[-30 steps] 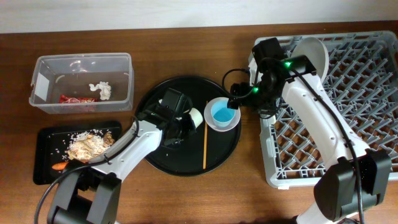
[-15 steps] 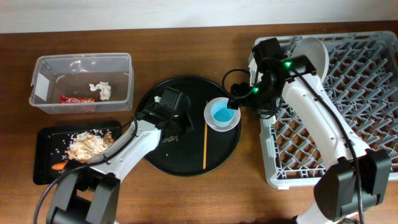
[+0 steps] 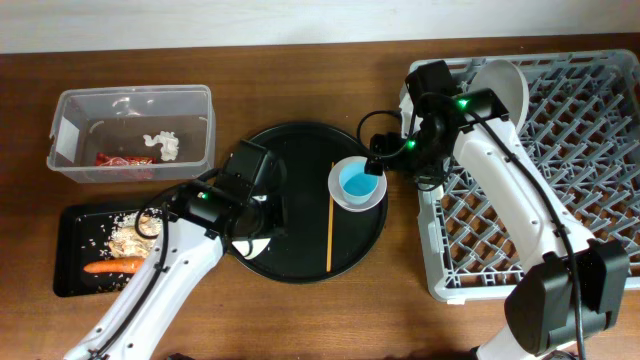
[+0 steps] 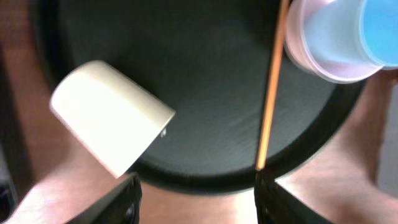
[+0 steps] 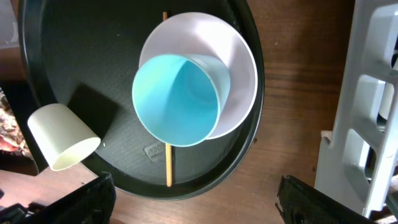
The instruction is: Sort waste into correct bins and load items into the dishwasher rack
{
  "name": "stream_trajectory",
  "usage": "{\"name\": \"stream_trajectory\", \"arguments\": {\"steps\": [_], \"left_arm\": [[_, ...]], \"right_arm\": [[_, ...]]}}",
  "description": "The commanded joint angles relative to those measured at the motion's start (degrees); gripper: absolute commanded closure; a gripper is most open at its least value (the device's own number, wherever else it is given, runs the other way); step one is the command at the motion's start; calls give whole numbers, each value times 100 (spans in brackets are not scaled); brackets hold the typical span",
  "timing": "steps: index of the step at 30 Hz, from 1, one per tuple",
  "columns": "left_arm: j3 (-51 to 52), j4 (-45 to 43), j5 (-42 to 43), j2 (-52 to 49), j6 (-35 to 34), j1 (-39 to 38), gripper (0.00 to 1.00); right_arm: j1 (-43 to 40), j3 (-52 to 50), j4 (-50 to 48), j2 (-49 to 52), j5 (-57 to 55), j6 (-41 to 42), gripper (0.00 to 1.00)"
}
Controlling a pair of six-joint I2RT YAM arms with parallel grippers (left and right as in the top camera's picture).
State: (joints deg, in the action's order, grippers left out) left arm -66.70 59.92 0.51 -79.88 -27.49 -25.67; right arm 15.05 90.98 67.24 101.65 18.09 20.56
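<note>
Next, my left gripper goes to the small white cup on the round black tray and closes on the cup's rim (image 3: 262,248) (image 4: 146,145).
The small white cup (image 4: 112,121) lies on its side on the round black tray (image 4: 205,74), free of my left gripper (image 4: 198,202), which is open and empty above the tray's front-left part (image 3: 255,225). The light-blue cup (image 5: 174,99) sits in the pale bowl (image 5: 239,68) on the tray's right side. The wooden stick (image 3: 330,225) lies beside them. My right gripper (image 3: 380,160) is open and empty above the bowl. The whitish plate (image 3: 505,85) stands in the grey rack (image 3: 560,170).
The clear tub (image 3: 130,100) at the back left holds the red wrapper (image 3: 120,159) and the napkin (image 3: 162,145). The shallow black tray (image 3: 70,270) holds rice (image 3: 135,238) and the carrot (image 3: 112,267). The fork is not in view.
My left arm has drawn back to the front left. The white cup has gone from the tray's middle to its front-left part and lies loose. The right arm has not moved.
</note>
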Motion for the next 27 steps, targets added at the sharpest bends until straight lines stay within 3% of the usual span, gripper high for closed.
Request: {"name": "stream_trajectory", "arguments": {"steps": [1, 7, 9, 13, 16, 22, 25, 27], "left_arm": [[-348, 616, -501, -249, 214, 33, 42], [-354, 627, -1075, -1200, 426, -267, 43], [-354, 660, -1744, -1655, 42, -461, 43], [-352, 518, -2109, -2282, -142, -503, 45], [-352, 240, -2938, -2542, -463, -503, 49], [-354, -345, -3060, -2555, -463, -503, 100], [-369, -380, -3047, -2544, -461, -503, 100], [-551, -127, -2583, -2387, -461, -503, 100]], "right_arm": [[37, 107, -9, 20, 101, -63, 13], [35, 107, 2, 20, 181, -87, 13], [37, 107, 2, 20, 181, -190, 13], [35, 107, 2, 20, 181, -369, 13], [35, 107, 4, 20, 179, -387, 13], [35, 107, 7, 20, 181, -387, 13], [35, 107, 17, 20, 181, -385, 13], [35, 107, 31, 20, 181, -387, 13]]}}
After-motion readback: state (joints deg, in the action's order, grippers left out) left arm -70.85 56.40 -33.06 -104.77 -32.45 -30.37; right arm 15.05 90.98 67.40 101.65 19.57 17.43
